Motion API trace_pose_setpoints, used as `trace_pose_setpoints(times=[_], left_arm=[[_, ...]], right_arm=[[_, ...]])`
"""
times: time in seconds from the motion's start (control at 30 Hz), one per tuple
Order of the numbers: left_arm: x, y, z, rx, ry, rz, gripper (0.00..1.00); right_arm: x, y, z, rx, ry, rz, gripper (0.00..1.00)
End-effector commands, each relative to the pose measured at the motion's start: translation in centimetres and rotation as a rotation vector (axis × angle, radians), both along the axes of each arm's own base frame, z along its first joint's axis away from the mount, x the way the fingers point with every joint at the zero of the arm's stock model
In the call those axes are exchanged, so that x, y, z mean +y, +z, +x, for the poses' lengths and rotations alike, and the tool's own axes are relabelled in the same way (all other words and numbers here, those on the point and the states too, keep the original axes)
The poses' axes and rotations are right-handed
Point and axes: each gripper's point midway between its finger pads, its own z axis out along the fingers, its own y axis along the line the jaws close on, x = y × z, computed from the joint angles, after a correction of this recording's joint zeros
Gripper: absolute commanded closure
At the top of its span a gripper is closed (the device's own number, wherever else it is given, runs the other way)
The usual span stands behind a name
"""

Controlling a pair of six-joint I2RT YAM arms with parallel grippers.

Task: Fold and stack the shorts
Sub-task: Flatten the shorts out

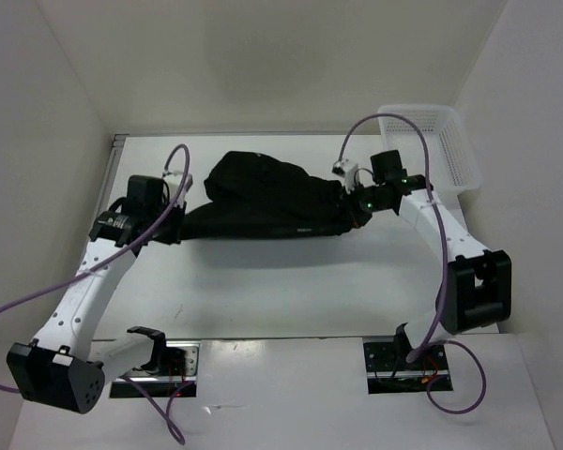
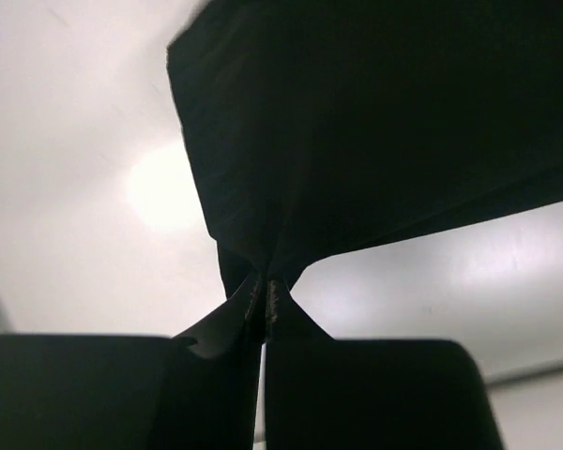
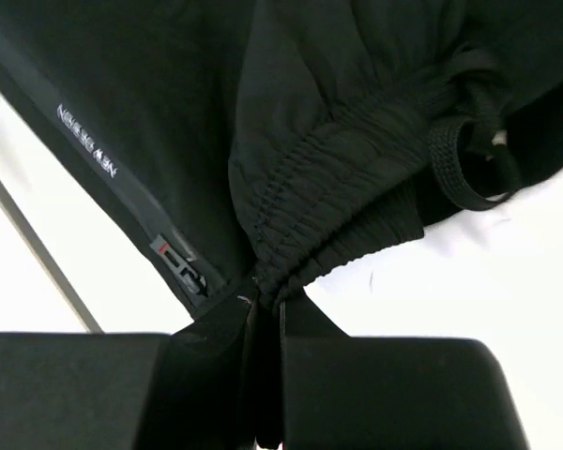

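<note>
The far part of the shorts lies bunched behind their stretched edge, so I need to set that edge down nearer, then grab the far waistband (image 1: 327, 190) with my right gripper.
The black shorts (image 1: 267, 199) hang stretched between my two grippers over the far middle of the table, with a small pale label near the lower hem. My left gripper (image 1: 175, 223) is shut on the shorts' left corner; in the left wrist view the fabric (image 2: 375, 122) fans up from the closed gripper (image 2: 266, 305). My right gripper (image 1: 357, 211) is shut on the right end; in the right wrist view the gripper (image 3: 267, 298) pinches the elastic waistband (image 3: 338, 206), with a drawcord loop (image 3: 464, 169) and a zip pocket (image 3: 169, 253) beside it.
A white mesh basket (image 1: 446, 150) stands at the far right corner of the white table (image 1: 281, 291). White walls close in the left, back and right sides. Purple cables loop over both arms.
</note>
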Motion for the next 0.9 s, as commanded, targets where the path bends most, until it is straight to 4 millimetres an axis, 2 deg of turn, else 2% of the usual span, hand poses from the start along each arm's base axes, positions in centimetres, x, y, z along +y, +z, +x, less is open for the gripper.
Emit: trace_pose_setpoints(times=[0.0, 0.03, 0.07, 0.1, 0.13, 0.2, 0.23, 0.27, 0.3, 0.37, 0.43, 0.47, 0.53, 0.57, 0.6, 0.63, 0.67, 0.7, 0.73, 0.77, 0.8, 0.83, 0.87], left_arm=[[0.0, -4.6, -5.7, 0.235, -0.035, -0.009, 1.00], [-0.1, -5.5, -7.3, 0.304, -0.045, -0.015, 1.00], [-0.3, -5.9, -8.4, 0.338, -0.056, -0.029, 0.98], [-0.9, -6.2, -9.5, 0.372, -0.080, -0.061, 0.97], [-0.9, -7.0, -11.2, 0.435, -0.086, -0.070, 0.95], [-1.1, -7.4, -12.6, 0.475, -0.096, -0.087, 0.77], [-1.1, -7.8, -13.9, 0.528, -0.098, -0.090, 0.69], [-1.0, -8.3, -14.3, 0.547, -0.096, -0.088, 0.64], [-0.8, -8.2, -14.3, 0.536, -0.090, -0.077, 0.61], [-0.2, -8.6, -14.7, 0.553, -0.074, -0.048, 0.60], [0.1, -8.7, -14.6, 0.560, -0.064, -0.031, 0.56], [0.4, -8.8, -14.3, 0.558, -0.057, -0.017, 0.56], [0.7, -8.2, -12.2, 0.477, -0.042, 0.004, 0.54], [0.8, -8.2, -10.7, 0.430, -0.032, 0.017, 0.52], [0.7, -7.5, -7.2, 0.296, -0.019, 0.020, 0.48], [1.4, -7.2, -5.1, 0.231, 0.016, 0.058, 0.46], [1.7, -7.2, -3.4, 0.177, 0.035, 0.072, 0.46], [1.5, -6.1, -0.3, 0.061, 0.049, 0.063, 0.45], [1.4, -7.0, 1.0, 0.066, 0.056, 0.073, 0.44], [1.1, -5.8, 3.2, 0.002, 0.058, 0.060, 0.44], [0.9, -7.1, 4.4, 0.046, 0.056, 0.069, 0.42], [0.7, -7.2, 5.5, 0.047, 0.056, 0.069, 0.40], [0.3, -7.1, 6.8, 0.035, 0.050, 0.059, 0.40]], right_arm=[[-2.5, -3.6, -5.7, -0.012, 0.228, -0.251, 1.00], [-2.8, -3.9, -7.4, -0.002, 0.271, -0.287, 0.97], [-2.8, -4.6, -8.6, 0.008, 0.318, -0.319, 0.86], [-3.6, -5.7, -9.7, 0.039, 0.331, -0.354, 0.76], [-4.2, -6.0, -10.6, 0.051, 0.357, -0.373, 0.65], [-5.5, -6.9, -11.6, 0.067, 0.379, -0.432, 0.46], [-6.1, -7.1, -11.8, 0.056, 0.407, -0.465, 0.39], [-6.6, -7.2, -11.8, 0.045, 0.413, -0.491, 0.32], [-7.5, -7.4, -12.1, 0.050, 0.416, -0.535, 0.18], [-8.1, -7.4, -12.2, 0.043, 0.444, -0.569, 0.03], [-8.4, -7.5, -12.1, 0.038, 0.450, -0.585, 0.01], [-8.2, -6.9, -10.9, -0.001, 0.427, -0.591, 0.01], [-7.6, -6.0, -9.2, -0.051, 0.384, -0.579, 0.01], [-6.6, -4.9, -6.8, -0.108, 0.306, -0.551, 0.01], [-5.9, -4.1, -5.4, -0.138, 0.260, -0.521, 0.03], [-4.8, -2.5, -3.6, -0.186, 0.211, -0.475, 0.09], [-3.6, -1.8, -1.4, -0.209, 0.120, -0.415, 0.12], [-3.0, -1.2, 0.0, -0.225, 0.066, -0.380, 0.14], [-2.0, 0.5, 1.8, -0.262, 0.020, -0.329, 0.14], [-1.0, 1.6, 3.7, -0.278, -0.063, -0.264, 0.14], [-0.4, 1.0, 5.0, -0.255, -0.096, -0.242, 0.14], [-0.1, 2.5, 6.8, -0.287, -0.146, -0.220, 0.14], [0.1, 2.7, 8.0, -0.293, -0.184, -0.207, 0.14]])
